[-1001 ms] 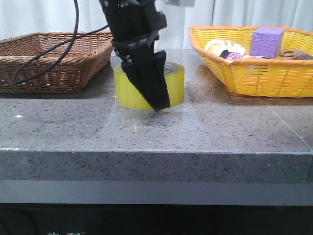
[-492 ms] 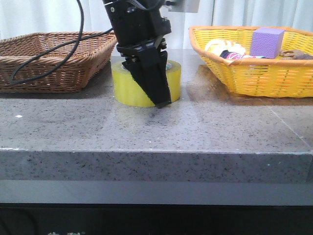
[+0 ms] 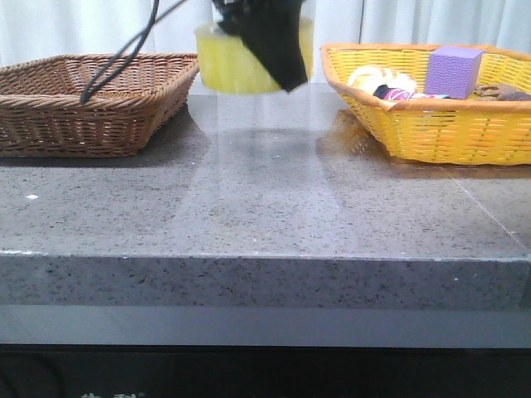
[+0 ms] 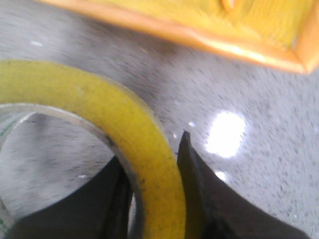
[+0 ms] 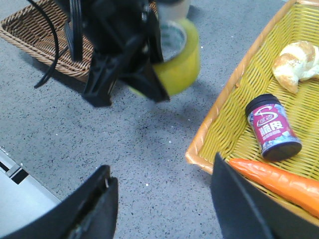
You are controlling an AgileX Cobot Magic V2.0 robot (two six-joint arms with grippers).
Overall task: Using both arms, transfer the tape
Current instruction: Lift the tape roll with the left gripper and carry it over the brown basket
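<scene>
Next, my left gripper lets go of the yellow-green tape around the middle of the brown wicker basket [image 3: 95, 82].
The yellow-green tape [image 3: 234, 58] hangs in the air at the top of the front view, between the two baskets. My left gripper [image 3: 278, 62] is shut on the tape's wall, one finger inside the core and one outside. In the left wrist view the tape's rim [image 4: 144, 149] runs between the black fingers [image 4: 199, 184]. The right wrist view shows the tape [image 5: 182, 62] held by the left arm [image 5: 119, 55]. My right gripper [image 5: 162, 181] is open and empty above the table, apart from the tape, and is out of the front view.
A brown wicker basket [image 3: 83, 104] stands at the left. A yellow basket [image 3: 431, 124] at the right holds a purple cube [image 3: 453, 70], a jar [image 5: 271, 127], a carrot [image 5: 279, 181] and a bread roll [image 5: 296, 59]. The grey stone table [image 3: 265, 207] lies below.
My left gripper has lifted the tape off the table, straight up toward the top of the front view. Its cable has swung up with it.
</scene>
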